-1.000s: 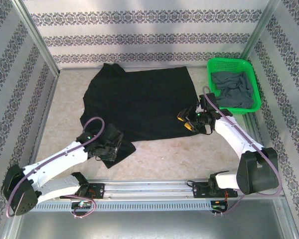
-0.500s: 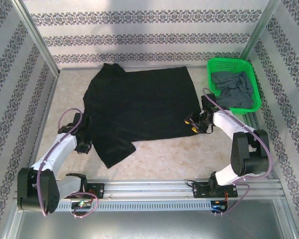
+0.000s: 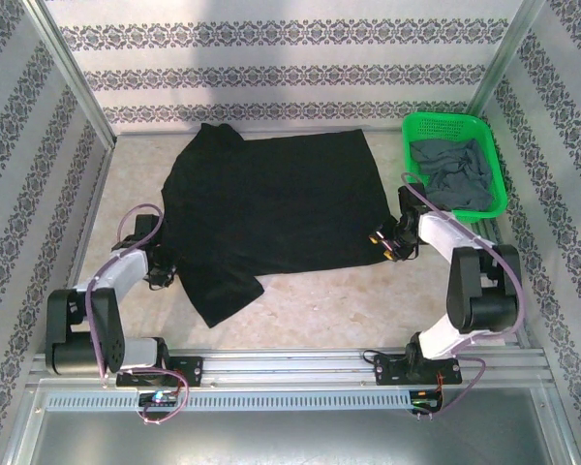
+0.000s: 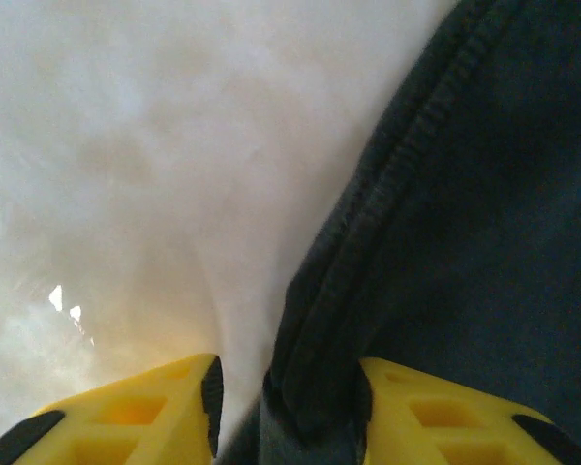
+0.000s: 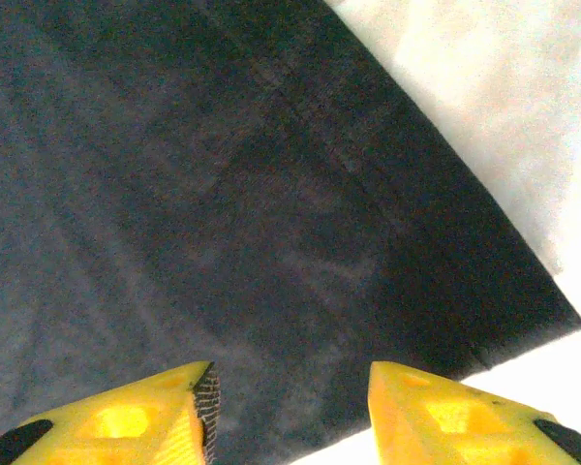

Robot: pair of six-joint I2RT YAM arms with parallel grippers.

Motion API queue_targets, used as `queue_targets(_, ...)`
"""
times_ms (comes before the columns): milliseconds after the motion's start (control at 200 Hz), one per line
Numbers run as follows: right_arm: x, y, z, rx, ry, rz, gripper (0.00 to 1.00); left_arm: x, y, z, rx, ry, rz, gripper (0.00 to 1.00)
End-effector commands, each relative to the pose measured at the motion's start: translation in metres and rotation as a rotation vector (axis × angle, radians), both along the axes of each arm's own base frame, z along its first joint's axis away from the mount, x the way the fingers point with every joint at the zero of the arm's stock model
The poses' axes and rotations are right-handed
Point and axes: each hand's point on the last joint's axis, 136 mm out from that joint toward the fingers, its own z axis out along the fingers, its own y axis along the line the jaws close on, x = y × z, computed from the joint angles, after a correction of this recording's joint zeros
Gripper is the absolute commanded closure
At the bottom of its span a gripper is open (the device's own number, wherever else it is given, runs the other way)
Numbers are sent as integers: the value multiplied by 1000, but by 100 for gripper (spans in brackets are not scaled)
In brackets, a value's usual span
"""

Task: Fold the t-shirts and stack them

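Next, my right gripper backs off and pinches the black t-shirt's corner (image 5: 569,322) before folding, because its open fingers are over the t-shirt's near edge, short of that corner.
A black t-shirt (image 3: 271,208) lies spread flat on the table, its lower left part sticking out toward the near edge. My left gripper (image 3: 164,267) sits low at the shirt's left edge. In the left wrist view its yellow fingers (image 4: 155,412) stand apart astride the stitched hem (image 4: 368,252), with a gap on the left side, so the left gripper (image 4: 289,387) is open. My right gripper (image 3: 386,244) hovers at the shirt's near right corner. In the right wrist view the right gripper (image 5: 290,383) is open over the black cloth (image 5: 223,194). A grey t-shirt (image 3: 452,172) lies crumpled in the basket.
The green mesh basket (image 3: 497,170) stands at the back right against the wall. Patterned walls close in the left, back and right. Bare pale tabletop (image 3: 339,305) runs between the shirt and the metal rail at the near edge.
My left gripper has pulled back from the shirt's lower left part to its left edge. The right gripper has shifted slightly right to the near right corner. Both jaws have narrowed a little.
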Motion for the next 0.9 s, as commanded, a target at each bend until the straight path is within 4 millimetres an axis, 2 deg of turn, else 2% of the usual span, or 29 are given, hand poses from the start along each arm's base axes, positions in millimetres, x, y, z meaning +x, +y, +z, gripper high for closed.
queue_targets(0,9,-11,-7,-41,26,-27,59,11,8,-2,21,-36,-37,65)
queue_targets(75,11,-12,-12,-51,53,-29,62,15,13,-2,41,-40,-44,74)
queue_targets(175,8,-11,-21,-50,118,-28,69,12,24,-2,61,-15,-38,100)
queue_targets(295,-6,-7,-26,-77,207,-10,72,-4,44,2,98,29,-13,100)
queue_targets(385,-23,-6,-25,-108,256,2,75,-11,55,5,106,36,-6,100)
queue_targets(520,-50,-13,-23,-157,265,-24,76,-13,56,7,93,27,-22,100)
queue_targets(615,-50,-13,-24,-133,229,-41,76,-11,51,7,64,18,-29,100)
queue_targets(649,-42,-7,-23,-95,189,-32,74,-11,48,8,49,12,-31,95)
queue_targets(689,-34,0,-17,-57,155,-10,73,-12,46,11,41,9,-25,84)
queue_targets(794,-21,4,12,-106,86,64,68,-23,45,25,53,20,1,60)
queue_targets(859,-20,3,27,-122,32,69,64,-37,42,34,85,58,13,51)
queue_targets(894,-21,2,34,-123,5,66,62,-46,39,37,101,77,20,49)
